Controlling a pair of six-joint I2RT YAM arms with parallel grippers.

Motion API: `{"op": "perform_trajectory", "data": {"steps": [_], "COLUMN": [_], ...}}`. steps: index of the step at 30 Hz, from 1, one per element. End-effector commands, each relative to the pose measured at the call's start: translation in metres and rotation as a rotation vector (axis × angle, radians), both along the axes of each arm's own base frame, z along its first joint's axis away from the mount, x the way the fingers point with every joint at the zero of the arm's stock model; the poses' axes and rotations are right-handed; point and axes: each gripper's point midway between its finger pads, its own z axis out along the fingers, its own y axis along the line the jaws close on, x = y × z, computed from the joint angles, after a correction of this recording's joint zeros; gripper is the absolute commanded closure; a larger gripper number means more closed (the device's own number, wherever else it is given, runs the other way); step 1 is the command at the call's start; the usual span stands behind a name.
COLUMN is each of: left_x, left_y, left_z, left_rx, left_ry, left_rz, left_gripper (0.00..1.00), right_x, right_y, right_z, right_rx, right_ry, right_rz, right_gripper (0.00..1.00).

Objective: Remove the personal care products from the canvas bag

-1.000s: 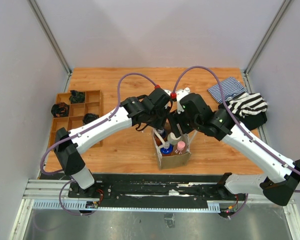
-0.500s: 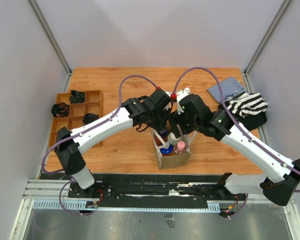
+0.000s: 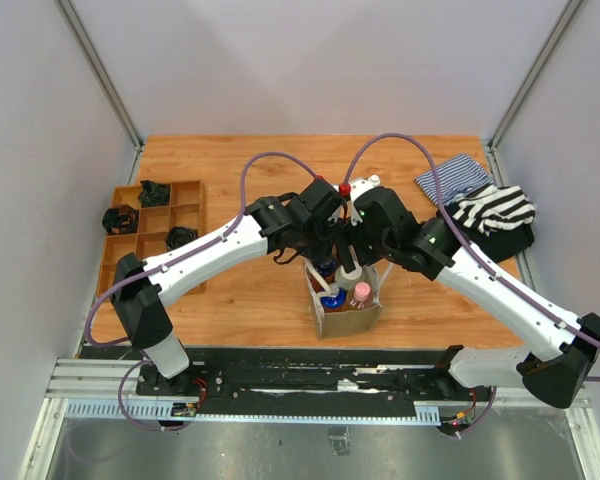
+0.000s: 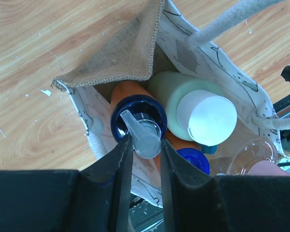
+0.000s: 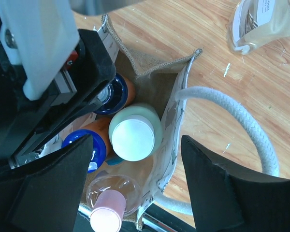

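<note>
My left gripper has the orange pump bottle. Next, I set it down with that gripper on the bare table [image 3: 283,267] [image 4: 43,135] between the canvas bag and the wooden tray.
The canvas bag [image 3: 348,316] stands open near the table's front edge. It holds an orange pump bottle with a blue top [image 4: 137,116], a cream bottle with a wide white cap [image 4: 205,117], a second orange blue-topped bottle [image 4: 193,159] and a pink-capped clear bottle [image 5: 108,216]. My left gripper [image 4: 142,145] reaches into the bag mouth, its fingers closed against the pump's clear nozzle [image 4: 144,137]. My right gripper [image 5: 135,145] is wide open above the cream bottle [image 5: 133,133], touching nothing. A clear bottle [image 5: 261,21] with a white cap stands on the table behind the bag.
A brown wooden compartment tray [image 3: 185,190] with black coiled items sits at the left. Striped folded cloths [image 3: 492,207] lie at the back right. The bag's white rope handle [image 5: 241,121] loops out to the right of my right gripper.
My left gripper has closed in a little over the bag mouth. The right arm has shifted slightly left. The bottles stay in the bag.
</note>
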Motion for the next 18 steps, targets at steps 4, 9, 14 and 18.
{"op": "perform_trajectory", "data": {"steps": [4,9,14,18], "left_x": [0.012,0.023,0.035,0.044], "left_y": [0.003,0.005,0.002,-0.001], "left_z": [0.016,0.046,0.076,0.108], "left_rx": [0.049,0.041,0.034,-0.008], "left_ry": [-0.085,-0.155,-0.217,-0.279], "left_rz": [0.011,0.033,0.042,0.062], "left_gripper": [1.0,0.99,0.99,0.99], "right_x": [-0.014,-0.014,-0.017,-0.016], "right_y": [-0.001,-0.002,0.001,0.006], "right_z": [-0.026,-0.031,-0.037,-0.042], "right_rx": [-0.079,-0.088,-0.09,-0.083], "right_ry": [0.07,0.079,0.101,0.11], "right_rz": [0.077,0.076,0.092,0.109], "right_gripper": [0.26,0.26,0.26,0.28]}}
